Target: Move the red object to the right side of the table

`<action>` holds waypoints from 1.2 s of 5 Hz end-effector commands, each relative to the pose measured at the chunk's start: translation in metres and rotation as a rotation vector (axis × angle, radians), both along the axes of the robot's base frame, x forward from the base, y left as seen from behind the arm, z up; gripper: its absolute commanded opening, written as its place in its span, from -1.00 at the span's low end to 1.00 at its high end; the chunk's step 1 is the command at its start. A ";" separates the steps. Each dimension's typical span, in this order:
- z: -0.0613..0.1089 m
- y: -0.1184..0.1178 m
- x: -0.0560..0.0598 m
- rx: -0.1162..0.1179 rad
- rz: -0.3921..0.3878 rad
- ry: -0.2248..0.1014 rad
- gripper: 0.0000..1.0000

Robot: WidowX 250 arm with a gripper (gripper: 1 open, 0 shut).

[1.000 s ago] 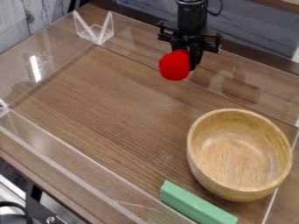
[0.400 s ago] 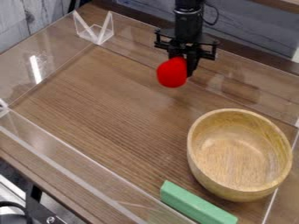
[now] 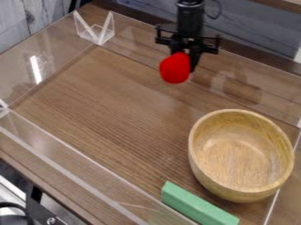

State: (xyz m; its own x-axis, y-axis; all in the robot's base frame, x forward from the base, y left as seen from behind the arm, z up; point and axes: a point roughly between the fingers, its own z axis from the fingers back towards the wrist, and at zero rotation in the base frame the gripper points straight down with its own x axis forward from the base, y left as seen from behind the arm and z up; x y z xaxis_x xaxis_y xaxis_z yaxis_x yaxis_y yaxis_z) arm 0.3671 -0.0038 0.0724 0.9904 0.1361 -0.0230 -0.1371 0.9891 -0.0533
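Note:
Next, I release the red object from my gripper on the table (image 3: 231,101) just behind the far rim of the wooden bowl. It now hangs just over the tabletop.
The red object (image 3: 175,69) is a small round bright-red toy fruit, seen near the back middle of the wood-grain table (image 3: 106,114). My black gripper (image 3: 187,58) points straight down from above and is shut on the fruit's top. The fruit hangs at the fingertips just over the tabletop; I cannot tell whether it touches the wood. The fruit's leafy top is hidden by the fingers.
A large wooden bowl (image 3: 241,154) stands at the front right. A flat green block (image 3: 200,207) lies by the front edge below the bowl. Low clear acrylic walls (image 3: 70,180) edge the table, with a folded clear piece (image 3: 94,29) at the back left.
The gripper with the red fruit dipped slightly down and left, then came back up and to the right, ending close to where it was a second ago.

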 end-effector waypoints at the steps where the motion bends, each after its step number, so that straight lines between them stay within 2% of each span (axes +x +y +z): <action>1: 0.049 -0.044 0.009 -0.009 -0.084 -0.114 -1.00; 2: 0.050 -0.074 0.005 -0.013 -0.136 -0.097 -1.00; 4: 0.017 -0.085 0.001 -0.008 -0.282 -0.035 -1.00; 5: -0.001 -0.081 0.004 -0.007 -0.268 -0.004 -1.00; 6: -0.012 -0.077 0.007 0.000 -0.257 0.010 1.00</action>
State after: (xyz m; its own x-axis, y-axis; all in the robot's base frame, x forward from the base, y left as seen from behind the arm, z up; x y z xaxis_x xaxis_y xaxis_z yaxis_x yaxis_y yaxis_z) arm 0.3648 -0.0827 0.0383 0.9869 -0.1243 -0.1029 0.1195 0.9915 -0.0514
